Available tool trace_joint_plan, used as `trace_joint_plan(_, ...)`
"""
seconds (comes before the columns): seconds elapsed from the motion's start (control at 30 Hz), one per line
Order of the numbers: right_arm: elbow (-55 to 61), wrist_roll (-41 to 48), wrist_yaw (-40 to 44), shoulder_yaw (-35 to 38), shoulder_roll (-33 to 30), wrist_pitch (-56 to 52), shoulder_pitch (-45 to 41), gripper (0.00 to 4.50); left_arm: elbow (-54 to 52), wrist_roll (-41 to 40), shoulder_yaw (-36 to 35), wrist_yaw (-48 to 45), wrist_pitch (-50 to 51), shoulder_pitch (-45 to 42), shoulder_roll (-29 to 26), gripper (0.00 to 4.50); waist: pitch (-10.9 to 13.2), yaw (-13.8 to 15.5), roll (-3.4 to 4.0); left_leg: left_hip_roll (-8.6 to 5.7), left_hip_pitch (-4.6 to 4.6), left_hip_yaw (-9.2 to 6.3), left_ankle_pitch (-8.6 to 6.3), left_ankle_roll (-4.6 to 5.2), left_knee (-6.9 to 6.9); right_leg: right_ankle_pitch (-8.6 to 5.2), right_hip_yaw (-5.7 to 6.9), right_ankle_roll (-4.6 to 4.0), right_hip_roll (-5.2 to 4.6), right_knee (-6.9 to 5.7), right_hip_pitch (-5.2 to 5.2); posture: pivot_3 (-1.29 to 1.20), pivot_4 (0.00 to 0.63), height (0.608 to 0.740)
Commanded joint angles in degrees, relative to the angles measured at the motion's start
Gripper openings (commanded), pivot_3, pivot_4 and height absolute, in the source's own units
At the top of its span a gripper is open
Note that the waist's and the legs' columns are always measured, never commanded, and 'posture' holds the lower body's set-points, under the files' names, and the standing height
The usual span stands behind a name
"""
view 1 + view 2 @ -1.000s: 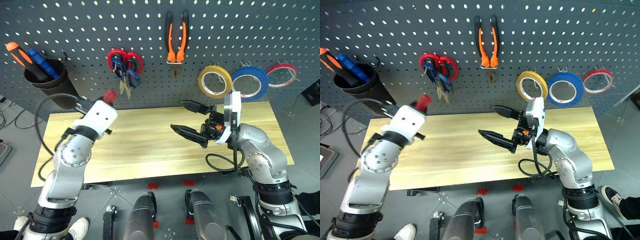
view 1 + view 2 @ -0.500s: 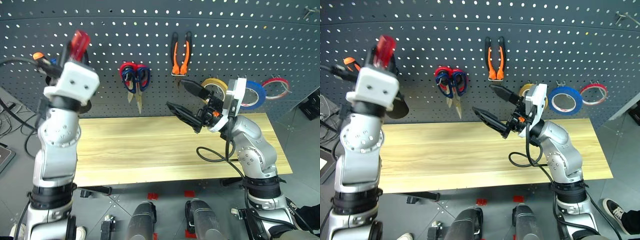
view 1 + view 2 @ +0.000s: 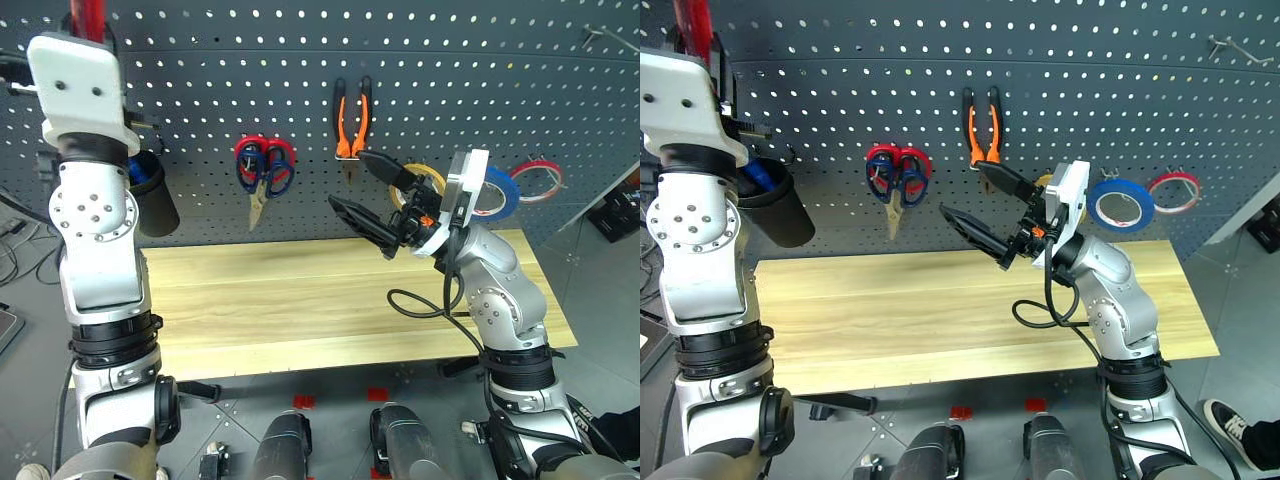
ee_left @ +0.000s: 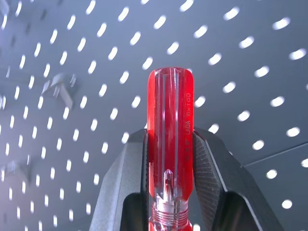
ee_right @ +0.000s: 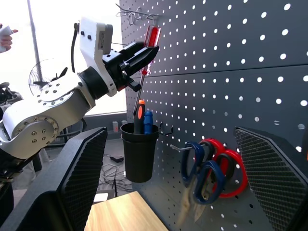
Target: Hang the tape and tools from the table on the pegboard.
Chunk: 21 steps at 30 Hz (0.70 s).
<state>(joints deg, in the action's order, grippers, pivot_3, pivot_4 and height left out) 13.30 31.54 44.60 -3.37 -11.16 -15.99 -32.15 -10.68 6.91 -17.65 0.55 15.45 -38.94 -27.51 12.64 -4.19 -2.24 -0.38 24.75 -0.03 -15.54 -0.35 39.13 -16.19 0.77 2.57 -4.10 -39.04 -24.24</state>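
The robot's left gripper should release the red-handled screwdriver in the black cup (image 3: 149, 160), next to the blue screwdriver.
High at the left, my left gripper (image 4: 171, 159) is shut on the small red-handled screwdriver (image 4: 168, 125), close to the dark grey pegboard (image 3: 500, 80). The right wrist view shows that screwdriver (image 5: 151, 37) above the black cup, shaft pointing down. My right gripper (image 3: 347, 178) is open and holds nothing, over the far edge of the wooden table (image 3: 300, 300). On the board hang the orange-handled pliers (image 3: 352, 115), the blue-handled scissors (image 5: 207, 175) and the blue tape (image 3: 1120, 203).
A black cup (image 3: 780, 210) on the board holds an orange-and-black and a blue screwdriver. Red-handled scissors (image 5: 231, 173) hang with the blue ones. A yellow roll (image 3: 420, 180) sits behind my right gripper, a red roll (image 3: 535, 175) at the far right. Bare hooks (image 5: 139, 12) stick out high up.
My left arm has lifted the red screwdriver from just above the table to high in front of the pegboard. The camera has tilted up. My right gripper rose slightly and stayed open.
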Motion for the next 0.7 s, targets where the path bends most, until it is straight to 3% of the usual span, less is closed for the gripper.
trace_joint_plan(0.03,2.4,0.2,-0.2,-0.3,0.1,1.0,-0.6,4.5,-2.2,-1.9,-2.5,1.6,4.1,0.7,1.7,0.91,0.0,-0.1,0.0,0.0,0.0,-0.01,0.0,0.0,0.0,0.0,0.0,0.0,0.0,0.0,0.0,-0.14,0.154,0.74)
trace_joint_plan(0.7,-0.1,-1.8,0.2,-0.6,-0.1,2.3,-0.7,4.5,-3.9,-6.6,-5.6,4.4,12.9,7.1,5.2,0.91,-0.1,-0.6,0.01,-0.01,-0.06,-0.01,0.0,0.0,0.02,0.0,-0.07,-0.01,0.0,-0.06,0.01,-0.13,0.176,0.74)
